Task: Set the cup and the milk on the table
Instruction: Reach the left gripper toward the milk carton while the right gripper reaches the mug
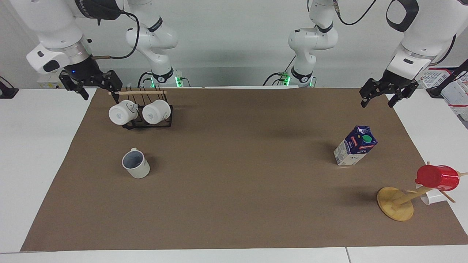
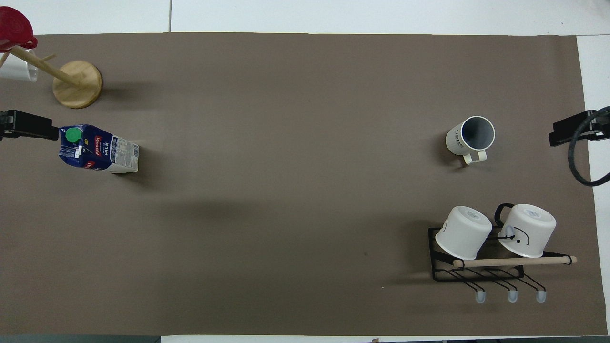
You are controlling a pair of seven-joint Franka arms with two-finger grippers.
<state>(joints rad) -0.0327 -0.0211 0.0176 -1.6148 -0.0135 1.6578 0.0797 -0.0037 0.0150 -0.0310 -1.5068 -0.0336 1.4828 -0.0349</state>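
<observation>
The robot's left gripper should close on the milk's top, at the green cap (image 2: pixel 74 135).
The cup (image 1: pixel 136 164) (image 2: pixel 469 138), a light grey-white mug with a dark inside, stands upright on the table's brown mat (image 1: pixel 237 164) (image 2: pixel 286 166) toward the right arm's end. The milk (image 1: pixel 355 146) (image 2: pixel 97 148), a blue and white carton with a green cap, stands upright on the mat toward the left arm's end. My left gripper (image 1: pixel 380 99) (image 2: pixel 28 125) hangs open and empty over the mat's edge, apart from the milk. My right gripper (image 1: pixel 97 89) (image 2: pixel 572 131) hangs open and empty over the mat's edge beside the rack, apart from the cup.
A black wire rack (image 1: pixel 146 124) (image 2: pixel 476 274) with a wooden bar holds two white mugs (image 1: pixel 122 112) (image 1: pixel 156 111), nearer to the robots than the cup. A wooden mug tree (image 1: pixel 395 203) (image 2: pixel 77 84) carrying a red cup (image 1: pixel 437 178) (image 2: pixel 14 28) stands farther from the robots than the milk.
</observation>
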